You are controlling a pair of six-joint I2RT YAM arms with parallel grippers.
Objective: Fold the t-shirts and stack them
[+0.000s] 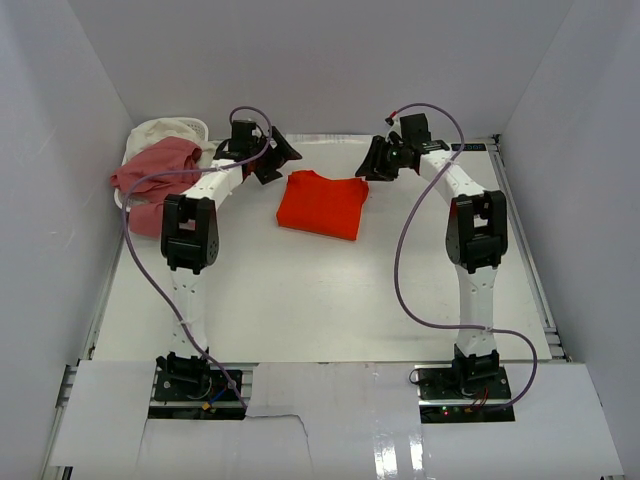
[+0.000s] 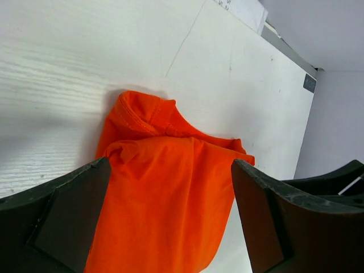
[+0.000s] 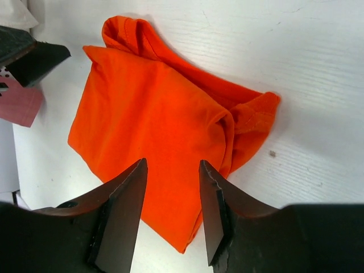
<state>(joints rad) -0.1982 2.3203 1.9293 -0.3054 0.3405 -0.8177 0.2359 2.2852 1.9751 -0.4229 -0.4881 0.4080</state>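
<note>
My left gripper and my right gripper are to close and press their fingertips down on the sides [image 1: 299, 180] of the orange-red t-shirt, which lies slanted at the back, and drag it nearer before folding.
The orange-red t-shirt [image 1: 322, 204] lies folded into a rough rectangle on the white table, at the back centre. My left gripper [image 1: 275, 157] hovers just off its back left corner, jaws wide open and empty; through them the shirt [image 2: 165, 199] lies below. My right gripper [image 1: 380, 160] hangs off the back right corner, jaws apart with nothing between them, above the shirt [image 3: 153, 125]. A dusty pink t-shirt [image 1: 155, 180] and a cream-white t-shirt [image 1: 160, 132] are heaped at the back left.
A small white basket [image 1: 200, 128] holds the heaped shirts in the back left corner. White walls close in the table [image 1: 330, 300] on three sides. Both arm bases stand at the near edge, purple cables looping over the table.
</note>
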